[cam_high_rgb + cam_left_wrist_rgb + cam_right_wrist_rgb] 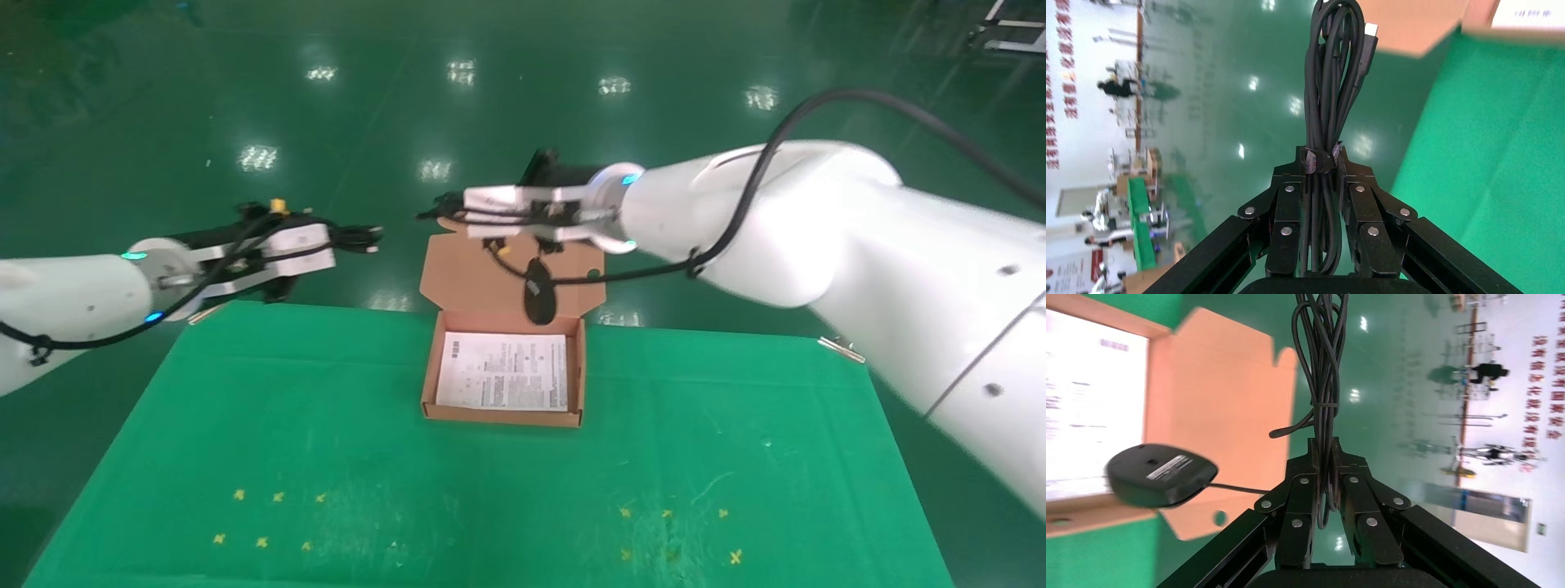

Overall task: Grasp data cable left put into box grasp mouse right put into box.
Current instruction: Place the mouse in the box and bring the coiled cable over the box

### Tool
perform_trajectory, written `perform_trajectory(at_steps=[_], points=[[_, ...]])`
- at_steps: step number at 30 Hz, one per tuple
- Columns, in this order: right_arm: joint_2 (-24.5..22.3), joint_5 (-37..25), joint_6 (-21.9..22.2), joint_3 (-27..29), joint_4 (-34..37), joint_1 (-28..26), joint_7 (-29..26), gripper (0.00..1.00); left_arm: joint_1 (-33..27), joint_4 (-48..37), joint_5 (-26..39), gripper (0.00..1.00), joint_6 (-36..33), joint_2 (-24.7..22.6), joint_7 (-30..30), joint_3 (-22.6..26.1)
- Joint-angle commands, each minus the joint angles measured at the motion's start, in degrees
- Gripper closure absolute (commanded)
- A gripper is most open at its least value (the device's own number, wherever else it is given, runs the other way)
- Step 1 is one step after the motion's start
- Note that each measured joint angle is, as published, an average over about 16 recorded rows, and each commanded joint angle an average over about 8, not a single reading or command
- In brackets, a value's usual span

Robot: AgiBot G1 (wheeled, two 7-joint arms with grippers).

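I will let go of the mouse with my right gripper on the white printed sheet inside the box (499, 382), toward the front side of the box.
My left gripper (347, 238) is shut on the data cable (368, 238), a black bundled coil, held in the air past the table's far left edge. In the left wrist view the data cable (1333, 73) sticks out between the shut fingers (1288, 202). My right gripper (445, 211) is shut on the mouse's bundled black cord (1319, 367). The black mouse (539, 300) dangles from it in front of the upright lid (466, 278), above the back of the open box (502, 416). The mouse (1161, 474) also shows in the right wrist view. A white printed sheet (502, 371) lies in the box.
The box stands at the far middle of the green cloth table (490, 490). Yellow cross marks sit near the front left (270, 518) and front right (670, 531). A metal clip (842, 349) holds the far right corner. Shiny green floor lies beyond.
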State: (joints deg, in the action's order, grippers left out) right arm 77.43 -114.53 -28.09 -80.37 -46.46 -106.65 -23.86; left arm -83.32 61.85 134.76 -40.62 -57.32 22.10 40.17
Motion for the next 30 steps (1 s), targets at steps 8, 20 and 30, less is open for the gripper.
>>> perform_trajectory(at_steps=[8,20,30], points=[[0.7,3.2,1.1,-1.7,0.4,3.3,0.9,1.0,-0.6,-3.0,4.1,1.0,-1.1,-0.3,2.4,-0.1],[1.2,9.7,3.5,-3.9,0.2,6.0,4.8,1.0,-0.5,-2.6,4.9,1.0,-1.3,-0.4,3.2,-0.1],[1.3,16.4,5.7,-4.3,2.6,9.1,3.4,1.0,-0.4,-2.4,5.1,1.0,-1.4,-0.4,3.4,-0.2]])
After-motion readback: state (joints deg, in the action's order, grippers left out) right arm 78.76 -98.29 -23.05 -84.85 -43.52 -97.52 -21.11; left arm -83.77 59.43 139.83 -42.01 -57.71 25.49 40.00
